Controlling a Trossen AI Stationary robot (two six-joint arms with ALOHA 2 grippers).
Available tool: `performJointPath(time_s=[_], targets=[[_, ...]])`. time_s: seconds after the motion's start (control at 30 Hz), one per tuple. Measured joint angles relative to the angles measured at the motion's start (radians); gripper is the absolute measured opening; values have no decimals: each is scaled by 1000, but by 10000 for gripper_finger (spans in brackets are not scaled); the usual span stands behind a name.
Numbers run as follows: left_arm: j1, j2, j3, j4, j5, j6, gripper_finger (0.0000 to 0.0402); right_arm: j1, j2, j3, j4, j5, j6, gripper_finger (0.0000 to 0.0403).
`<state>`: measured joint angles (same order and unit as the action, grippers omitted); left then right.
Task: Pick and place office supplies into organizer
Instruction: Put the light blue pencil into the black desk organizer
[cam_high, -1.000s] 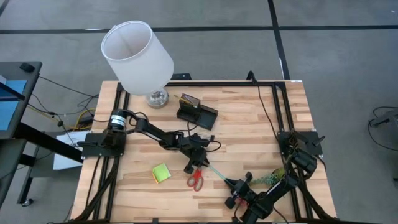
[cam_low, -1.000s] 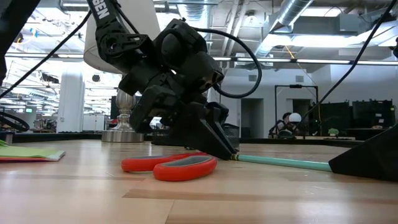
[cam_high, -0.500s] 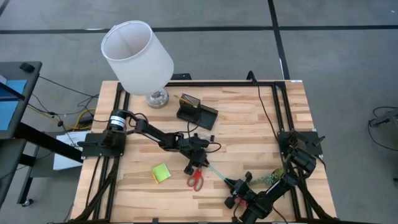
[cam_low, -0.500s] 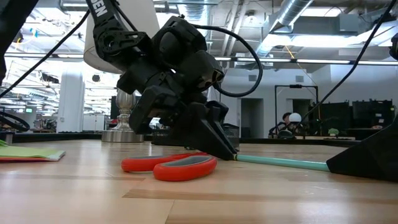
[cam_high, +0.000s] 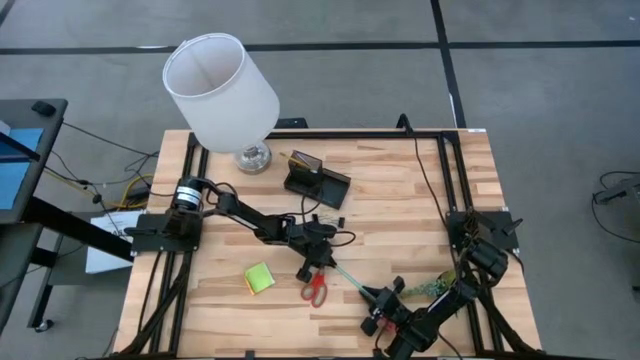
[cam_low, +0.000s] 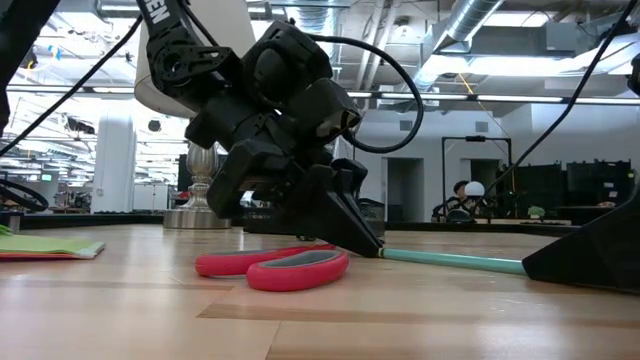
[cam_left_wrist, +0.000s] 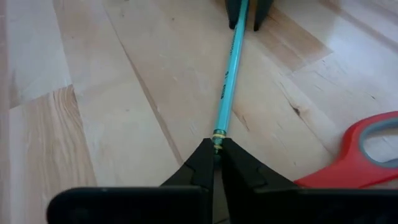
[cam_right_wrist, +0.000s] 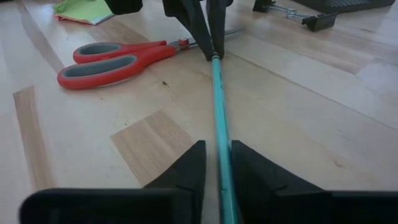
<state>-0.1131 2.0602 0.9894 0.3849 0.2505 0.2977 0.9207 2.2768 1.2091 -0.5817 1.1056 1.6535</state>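
The teal pencil is between my right gripper's fingers far from its gold band, so next my right gripper should shift along the pencil's body nearer the gold band (cam_right_wrist: 217, 81) while my left gripper holds that end.
A thin teal pencil (cam_high: 348, 278) stretches over the wooden table between my two grippers. My left gripper (cam_left_wrist: 216, 149) is shut on the pencil's end nearer the scissors; the low view shows it (cam_low: 375, 250) slanting down to the table. My right gripper (cam_right_wrist: 219, 155) is narrowly open. Its fingers stand on either side of the pencil's other end, with a sliver of wood showing on one side only. Red-handled scissors (cam_high: 315, 288) lie flat beside my left gripper. A lime-green sticky-note pad (cam_high: 259, 278) lies to their left. The black organizer (cam_high: 316, 181) stands farther back. My left gripper pinches the teal pencil at its end with the gold band (cam_left_wrist: 217, 135), between its two fingertips. The fingers come slanting down from the table's far left and lie along the pencil. The pencil's shaft (cam_low: 450, 261) runs low over the table toward my right gripper.
A white-shaded lamp (cam_high: 220, 85) stands at the far left corner, beside the organizer. A green patterned pouch lies by my right arm near the right edge. Black frame rails run along the table's left and right sides. Bare wood lies between the organizer and the right rail.
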Motion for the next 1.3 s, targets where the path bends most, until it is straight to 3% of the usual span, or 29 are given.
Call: performJointPath(time_s=[0.2, 0.4, 0.67, 0.9, 1.03, 1.23, 1.3], targets=[[-15, 4, 19, -1, 1, -3, 2, -17, 0, 1, 3, 12, -42, 104], [-39, 6, 98, -122, 1, 26, 1, -35, -1, 1, -3, 4, -61, 119], [-67, 6, 209, -298, -17, 105, 0, -37, -2, 1, -4, -1, -63, 122], [-72, 4, 280, -326, -5, 126, 4, -38, -2, 0, 7, -1, -66, 121], [-80, 4, 305, -350, 8, 141, 4, -38, 0, 0, 7, -4, -66, 101], [-85, 4, 323, -404, 6, 134, 2, -42, 29, 3, 49, -7, -25, 20], [-85, 4, 323, -408, -5, 117, 2, -45, 34, 4, 79, 0, -11, 14]])
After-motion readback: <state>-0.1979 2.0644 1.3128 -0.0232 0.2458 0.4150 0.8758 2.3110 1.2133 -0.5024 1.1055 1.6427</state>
